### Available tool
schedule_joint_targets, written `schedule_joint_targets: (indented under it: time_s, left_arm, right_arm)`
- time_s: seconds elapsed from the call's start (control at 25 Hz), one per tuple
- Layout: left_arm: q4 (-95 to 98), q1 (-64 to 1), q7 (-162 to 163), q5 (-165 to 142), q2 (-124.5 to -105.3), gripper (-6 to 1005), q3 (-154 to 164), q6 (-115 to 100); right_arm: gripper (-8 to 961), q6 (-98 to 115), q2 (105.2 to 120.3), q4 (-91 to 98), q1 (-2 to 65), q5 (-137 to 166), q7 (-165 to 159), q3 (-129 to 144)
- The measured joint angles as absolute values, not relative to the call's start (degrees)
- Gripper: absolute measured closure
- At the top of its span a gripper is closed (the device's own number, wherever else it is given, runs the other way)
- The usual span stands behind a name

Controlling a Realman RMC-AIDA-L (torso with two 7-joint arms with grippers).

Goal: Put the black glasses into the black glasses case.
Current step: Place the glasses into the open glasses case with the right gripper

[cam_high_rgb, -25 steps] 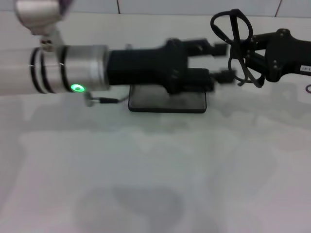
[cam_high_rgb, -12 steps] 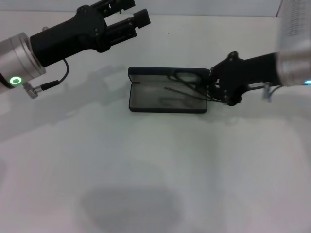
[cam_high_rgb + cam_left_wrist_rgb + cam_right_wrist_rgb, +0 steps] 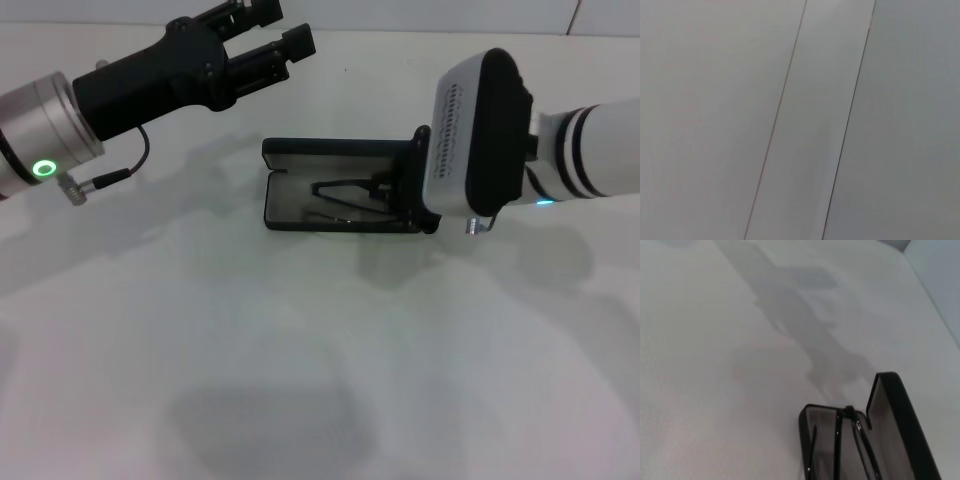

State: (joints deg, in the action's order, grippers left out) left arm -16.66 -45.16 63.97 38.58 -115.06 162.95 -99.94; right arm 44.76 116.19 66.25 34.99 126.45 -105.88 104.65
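My right gripper will let go of the black glasses inside the case's grey tray [image 3: 342, 189], just in front of the raised lid.
The black glasses case [image 3: 330, 150] lies open at the table's middle back, lid standing up behind the tray. The black glasses [image 3: 345, 195] rest inside the tray, folded, with thin arms showing. My right gripper [image 3: 413, 190] hangs over the case's right end, right at the glasses; the wrist body hides the contact. In the right wrist view the case [image 3: 901, 412] and the glasses [image 3: 857, 435] sit close below. My left gripper [image 3: 275, 30] is open, raised at the back left, apart from the case.
White table [image 3: 300, 350] all around, with the back edge and a grey wall behind. A cable hangs from the left wrist [image 3: 110, 178]. The left wrist view holds only grey wall panels [image 3: 805, 125].
The left arm swung from over the case to the back left. The right arm brought the glasses down from the air into the case and now tilts over its right end.
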Motion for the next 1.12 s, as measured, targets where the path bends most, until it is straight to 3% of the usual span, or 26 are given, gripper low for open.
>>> schedule_joint_targets:
  time_s: [0.8, 1.12]
  left_arm:
    - [-16.2, -46.7, 64.3, 37.7, -115.80, 245, 162.9, -97.7]
    - [-16.3, -46.7, 64.0, 37.8, -115.96, 245, 162.9, -97.5]
  right_arm:
    - [845, 23.8, 116.19, 61.5, 34.9, 129.4, -106.1, 117.9]
    - [795, 17.5, 116.19, 61.5, 33.8, 132.2, -105.9, 121.1]
